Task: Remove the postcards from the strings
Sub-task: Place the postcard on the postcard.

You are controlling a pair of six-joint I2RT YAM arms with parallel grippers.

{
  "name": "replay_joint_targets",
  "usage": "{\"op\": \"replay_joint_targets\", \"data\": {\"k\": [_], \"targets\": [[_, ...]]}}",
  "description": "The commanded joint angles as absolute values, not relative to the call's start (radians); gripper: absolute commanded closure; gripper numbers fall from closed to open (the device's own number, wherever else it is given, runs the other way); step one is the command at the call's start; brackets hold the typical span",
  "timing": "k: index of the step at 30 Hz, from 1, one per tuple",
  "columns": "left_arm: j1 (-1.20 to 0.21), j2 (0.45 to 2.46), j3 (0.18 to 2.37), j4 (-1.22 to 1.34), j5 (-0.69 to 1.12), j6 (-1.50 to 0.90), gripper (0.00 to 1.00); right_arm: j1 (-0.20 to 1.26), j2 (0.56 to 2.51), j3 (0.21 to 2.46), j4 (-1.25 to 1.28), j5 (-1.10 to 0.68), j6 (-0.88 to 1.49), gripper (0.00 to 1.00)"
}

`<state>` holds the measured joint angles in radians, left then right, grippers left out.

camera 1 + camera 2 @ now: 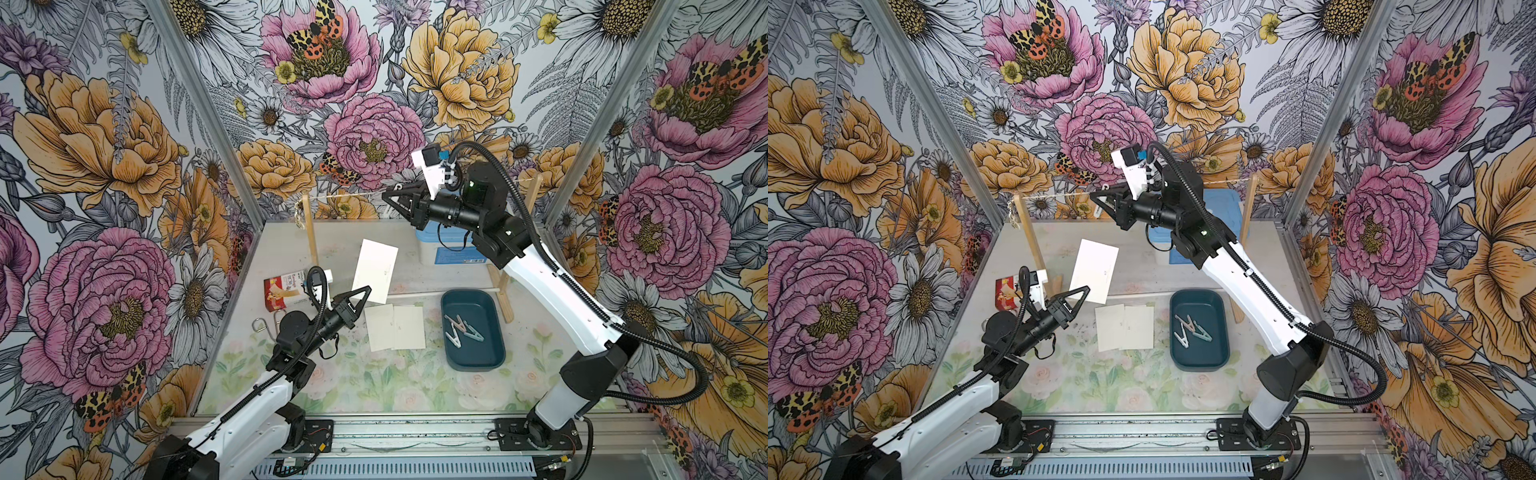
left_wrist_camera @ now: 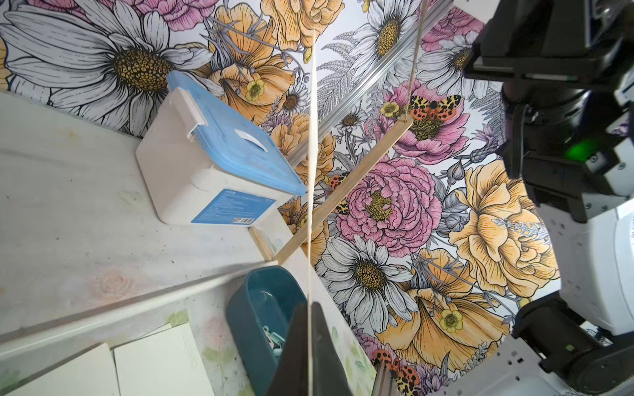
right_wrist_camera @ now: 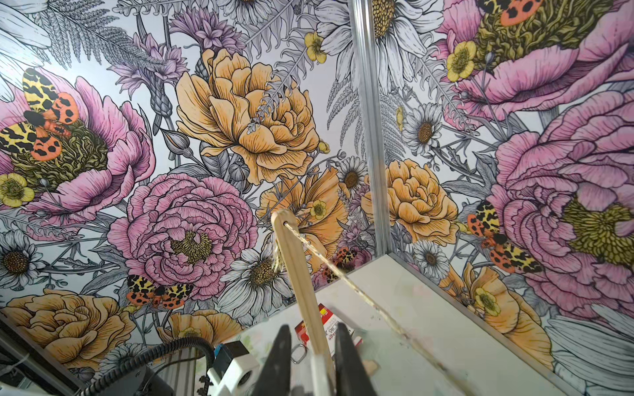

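Observation:
Next, I let go of the white postcard with my left gripper across the seam (image 1: 398, 328) between the two flat postcards, so that it overlaps both.
My left gripper (image 1: 368, 288) (image 2: 309, 306) is shut on the lower corner of a white postcard (image 1: 375, 269) (image 1: 1094, 270), held tilted above the table. The left wrist view shows that card edge-on between the jaws. Two more postcards (image 1: 395, 328) (image 1: 1125, 328) lie side by side on the table. The beige string (image 1: 349, 195) (image 3: 343, 271) runs between two wooden posts (image 1: 311, 232) (image 1: 537, 187); its visible stretch is bare. My right gripper (image 1: 388, 191) (image 3: 312, 331) sits at the string, shut on a small white clothespin (image 3: 320, 373).
A teal tray (image 1: 478, 365) right of the flat cards holds several pastel clothespins (image 1: 461, 328). A white box with a blue lid (image 1: 449, 249) stands behind it. A red carton (image 1: 276, 296) and a metal loop (image 1: 259, 324) lie at the left. A thin white rod (image 1: 428, 294) crosses the table.

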<state>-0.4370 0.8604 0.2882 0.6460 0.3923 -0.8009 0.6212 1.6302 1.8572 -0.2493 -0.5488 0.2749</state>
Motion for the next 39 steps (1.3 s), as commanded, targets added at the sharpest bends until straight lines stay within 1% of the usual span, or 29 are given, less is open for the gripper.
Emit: {"op": "replay_joint_targets", "data": {"k": [1,12,17,24,27,36,37,39], "targets": [[-0.474,0.86,0.262,0.602,0.335,-0.767,1.0,0.612,1.539,1.755,-0.171,-0.508,0.26,0.8],[-0.569,0.93,0.239,0.582,0.287,-0.764,1.0,0.559,1.306,1.344,0.032,-0.49,0.373,0.8],[-0.596,0.967,0.239,0.557,0.277,-0.76,1.0,0.543,1.23,1.211,0.032,-0.473,0.385,0.8],[-0.668,1.05,0.275,0.423,0.157,-0.713,1.0,0.526,1.142,1.047,0.048,-0.437,0.416,0.8],[-0.682,1.105,0.281,0.413,0.124,-0.709,1.0,0.521,1.111,0.969,0.06,-0.411,0.443,0.8],[-0.695,1.234,0.316,0.414,0.117,-0.696,1.0,0.504,0.956,0.722,0.048,-0.318,0.491,0.8],[-0.695,1.243,0.32,0.41,0.12,-0.698,0.93,0.499,0.943,0.701,0.046,-0.312,0.497,0.79],[-0.696,1.254,0.334,0.377,0.109,-0.705,0.65,0.488,0.922,0.664,0.032,-0.299,0.504,0.79]]}}
